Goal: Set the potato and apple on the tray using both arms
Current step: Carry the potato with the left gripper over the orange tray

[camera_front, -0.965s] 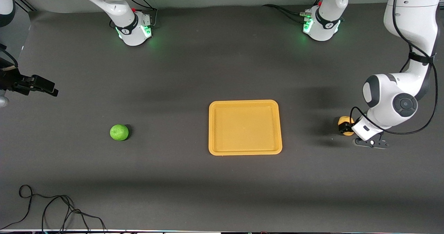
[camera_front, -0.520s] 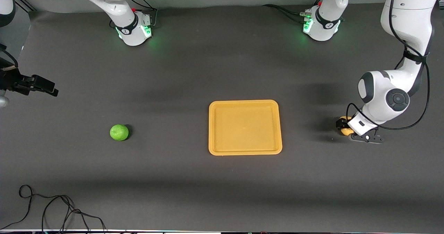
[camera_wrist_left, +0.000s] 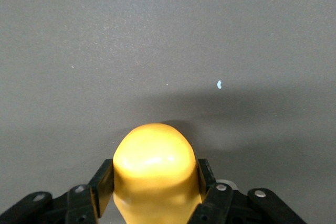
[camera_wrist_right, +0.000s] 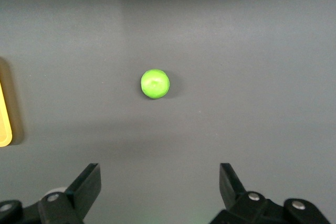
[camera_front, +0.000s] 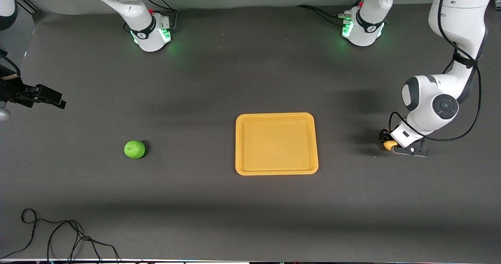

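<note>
Next, my left gripper releases the potato inside the orange-yellow tray, off its middle (camera_front: pixel 289 131) toward the left gripper's arm base.
The yellow-tan potato (camera_front: pixel 387 143) is at the left arm's end of the table, beside the tray. My left gripper (camera_front: pixel 391 142) is shut on it. In the left wrist view the potato (camera_wrist_left: pixel 155 161) fills the gap between both fingers of my left gripper (camera_wrist_left: pixel 155 179), just over the dark mat. The green apple (camera_front: pixel 134 149) lies on the mat toward the right arm's end and also shows in the right wrist view (camera_wrist_right: pixel 155 84). My right gripper (camera_front: pixel 54 98) is open and empty, up in the air at that end; in its wrist view (camera_wrist_right: pixel 160 182) the apple is well clear of it. The orange-yellow tray (camera_front: pixel 276 171) lies empty mid-table.
A black cable (camera_front: pixel 58 236) lies looped on the mat near the front camera at the right arm's end. The tray's rim (camera_wrist_right: pixel 4 124) shows at the edge of the right wrist view. Both arm bases (camera_front: pixel 150 33) stand along the table's edge farthest from the front camera.
The left arm's wrist has swung slightly toward the tray and the bases, and its gripper has closed on the potato, which has stayed in place. The right arm and the apple have not moved.
</note>
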